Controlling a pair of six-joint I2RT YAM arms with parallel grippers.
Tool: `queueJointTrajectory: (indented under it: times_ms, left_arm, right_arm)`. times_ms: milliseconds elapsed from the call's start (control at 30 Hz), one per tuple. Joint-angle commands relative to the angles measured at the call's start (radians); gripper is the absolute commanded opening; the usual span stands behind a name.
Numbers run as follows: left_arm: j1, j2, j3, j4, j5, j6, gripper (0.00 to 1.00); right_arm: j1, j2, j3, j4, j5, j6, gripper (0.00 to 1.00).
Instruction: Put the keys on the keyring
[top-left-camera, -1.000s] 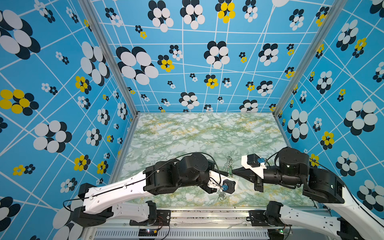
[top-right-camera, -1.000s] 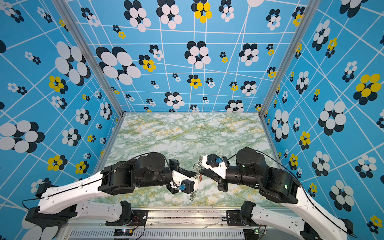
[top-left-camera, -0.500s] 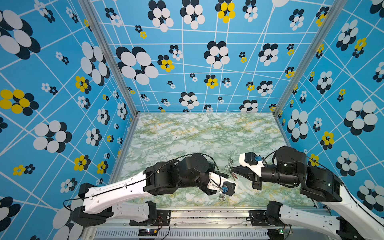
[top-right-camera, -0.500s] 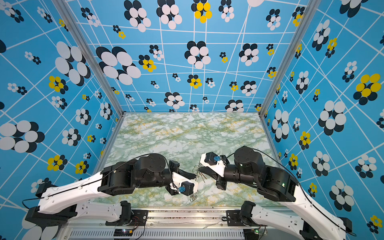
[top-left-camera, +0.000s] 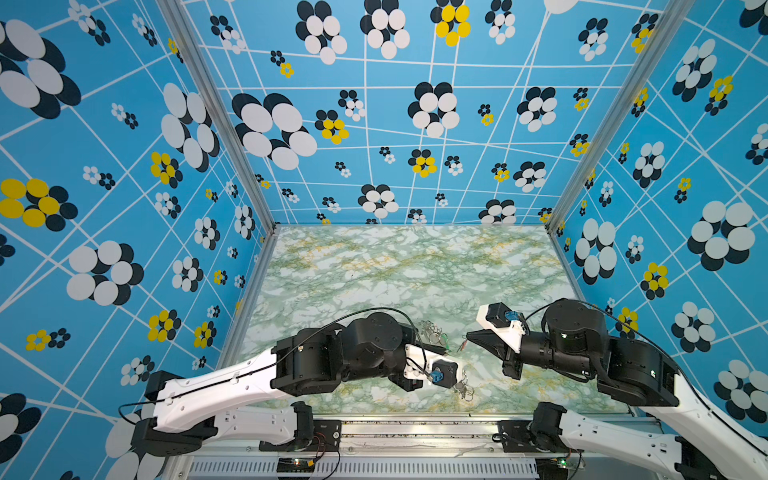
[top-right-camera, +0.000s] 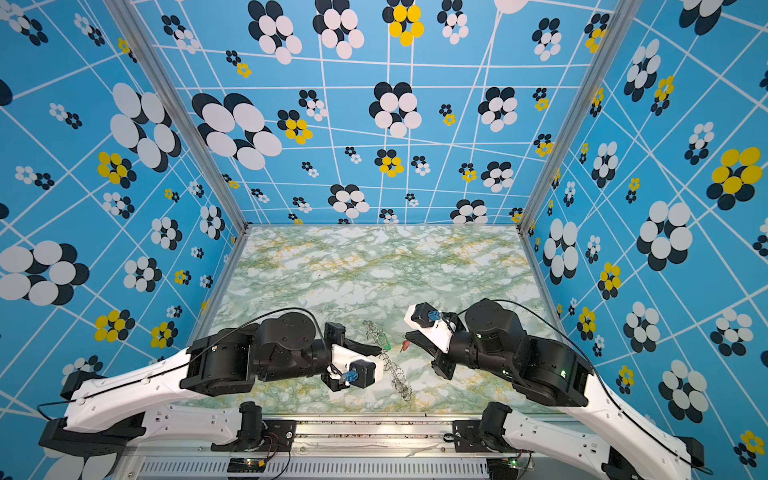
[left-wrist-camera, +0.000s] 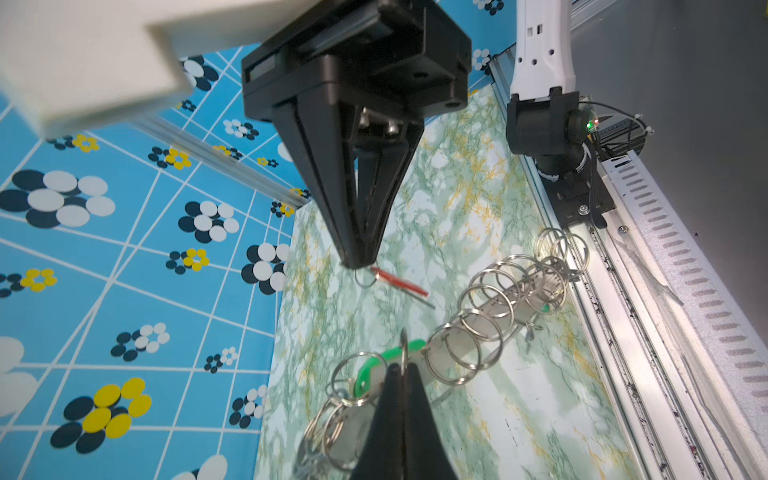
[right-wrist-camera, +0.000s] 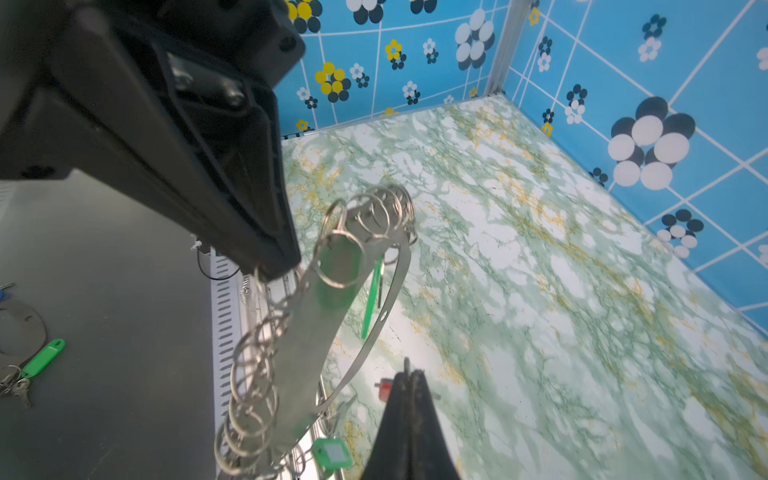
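Observation:
The red-tagged key will go down from my right gripper onto the marble table (top-left-camera: 449, 377) to the right of my left gripper, near the front rail.
The keyring (left-wrist-camera: 490, 314), a grey crescent plate edged with several wire rings, hangs tilted above the marble table. My left gripper (left-wrist-camera: 402, 362) is shut on one of its rings. A green-tagged key (left-wrist-camera: 368, 371) dangles from the keyring beside that grip. My right gripper (right-wrist-camera: 409, 374) is shut on the small ring of the red-tagged key (right-wrist-camera: 384, 390); its tip (left-wrist-camera: 357, 262) is a short way from the keyring, not touching. In a top view the keyring (top-right-camera: 390, 365) hangs between the left gripper (top-right-camera: 380, 352) and the right gripper (top-right-camera: 408, 335), with the red tag (top-right-camera: 405, 344) between them.
Another green tag with a white window (right-wrist-camera: 332, 454) hangs at the keyring's low end. More keys with a green tag (right-wrist-camera: 42, 359) lie on the grey surface off the table's front rail. Blue flowered walls (top-left-camera: 415, 124) enclose the marble table (top-left-camera: 415, 270) on three sides.
My left wrist has shifted slightly left with the keyring. The right gripper has edged a little toward the back, still holding the red key.

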Motion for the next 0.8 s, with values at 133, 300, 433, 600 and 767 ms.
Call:
queueJointTrajectory:
  times_ms: [133,300,433,600,767]
  left_arm:
    - [0.011,-0.109,-0.117,0.027,-0.119,-0.131,0.00]
    - [0.011,-0.144,-0.168,0.060,-0.128,-0.147,0.00]
    - [0.012,-0.167,-0.188,0.070,-0.138,-0.152,0.00]
    - [0.015,-0.183,-0.203,0.072,-0.146,-0.158,0.00]
    - [0.020,-0.184,-0.217,0.094,-0.156,-0.161,0.00]
  right_arm:
    - [-0.008,-0.031,-0.211,0.033,0.078,0.305,0.00]
    - [-0.050,0.010,-0.434,0.200,-0.020,0.517,0.00]
    - [-0.108,0.101,-0.552,0.326,-0.112,0.630,0.00]
    - [-0.153,0.232,-0.610,0.394,-0.162,0.692,0.00]
    - [-0.221,0.352,-0.618,0.434,-0.230,0.721,0.00]
